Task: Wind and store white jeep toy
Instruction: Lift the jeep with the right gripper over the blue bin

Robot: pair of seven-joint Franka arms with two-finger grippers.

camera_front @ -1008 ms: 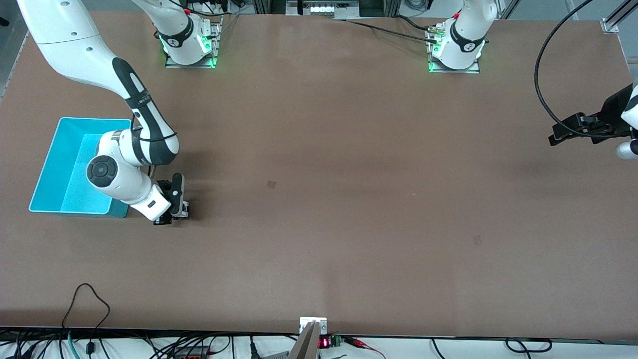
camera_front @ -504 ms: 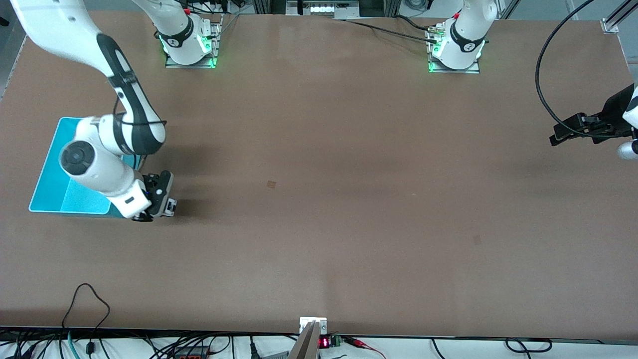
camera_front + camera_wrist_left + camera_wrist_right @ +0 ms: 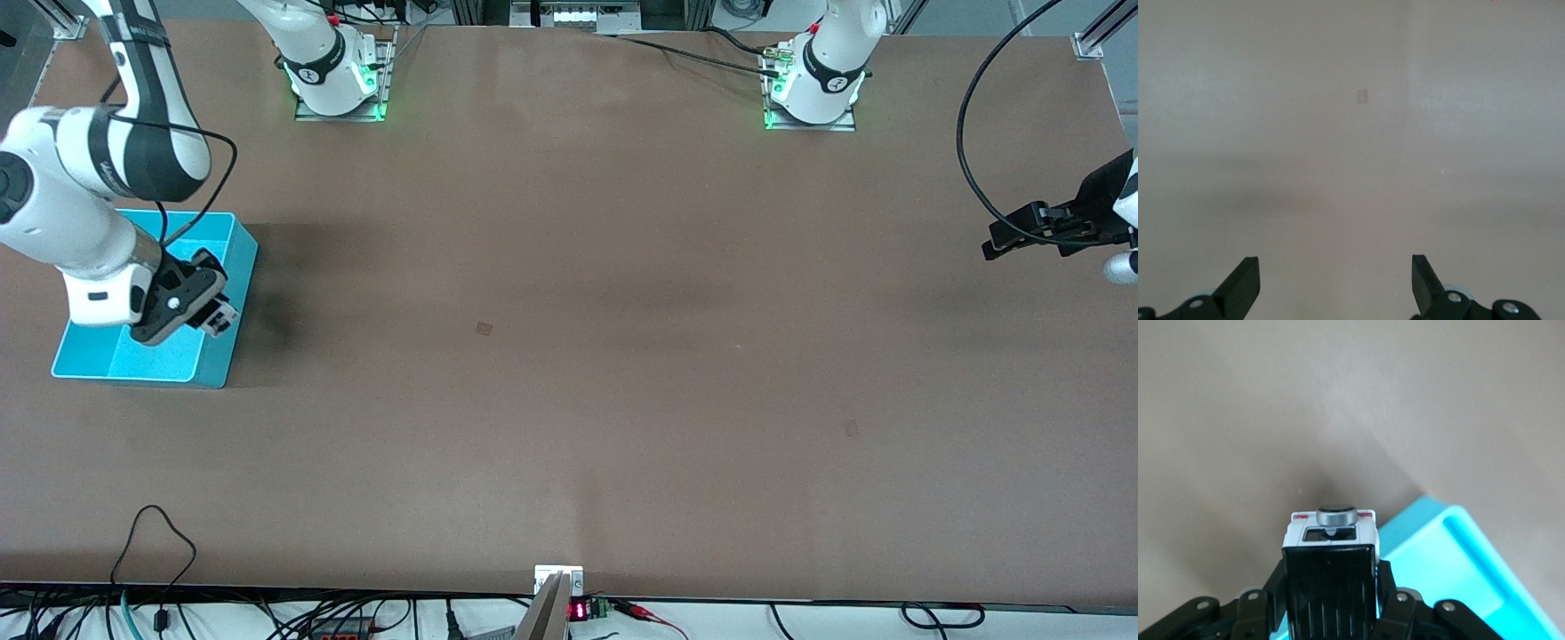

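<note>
My right gripper is to let go of the white jeep toy, still held over the bin's rim, on the turquoise bin's bottom (image 3: pixel 198 268), about midway between the bin's left and right sides.
My right gripper (image 3: pixel 213 318) is shut on the white jeep toy (image 3: pixel 219 316) and holds it in the air over the rim of the turquoise bin (image 3: pixel 204 364) at the right arm's end of the table. In the right wrist view the jeep (image 3: pixel 1330 570) fills the gap between the fingers (image 3: pixel 1275 587), its black ribbed roof toward the camera and a grey spare wheel at its end, with the bin's corner (image 3: pixel 1458 567) below. My left gripper (image 3: pixel 994 242) waits open and empty over the left arm's end of the table; its fingertips (image 3: pixel 1245 283) show over bare table.
The brown tabletop (image 3: pixel 569 356) has two small square marks on it (image 3: pixel 484 328). Cables and a small display run along the table edge nearest the front camera (image 3: pixel 578 609). A black cable loops above the left arm (image 3: pixel 969 133).
My right arm has lifted and swung toward the turquoise bin, carrying the jeep from the table beside the bin to over the bin's rim. The left arm has not moved.
</note>
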